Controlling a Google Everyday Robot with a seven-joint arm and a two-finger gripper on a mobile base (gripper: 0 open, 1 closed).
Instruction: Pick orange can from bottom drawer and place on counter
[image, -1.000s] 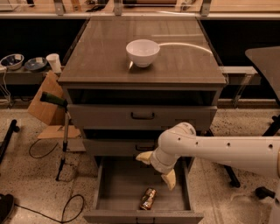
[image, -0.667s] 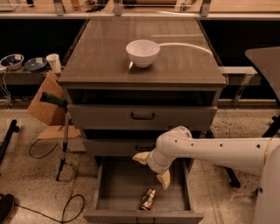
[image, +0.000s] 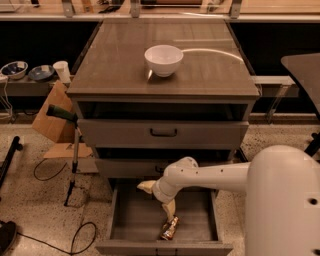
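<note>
The orange can's back end (image: 172, 222), the one that lies farther from the front of the open bottom drawer, will be gripped by my closing gripper.
The orange can (image: 169, 228) lies on its side on the floor of the open bottom drawer (image: 130, 220), near its front middle. My gripper (image: 158, 198) hangs inside the drawer just above and behind the can. Its cream fingers are spread open and empty: one fingertip (image: 170, 209) points down at the can, the other points left. The white arm (image: 215, 176) reaches in from the right. The counter (image: 110, 65) is the cabinet's wood-grain top.
A white bowl (image: 163, 59) stands on the counter. Two shut drawers (image: 162, 133) sit above the open one. A cardboard box (image: 52, 115), a green-handled stick (image: 74, 150) and cables (image: 50, 175) lie on the floor at left. Bowls and a cup (image: 62, 71) rest on a left shelf.
The gripper has moved left and lower in the drawer, closer over the can. The can has not moved. The arm's large white body now fills the lower right.
</note>
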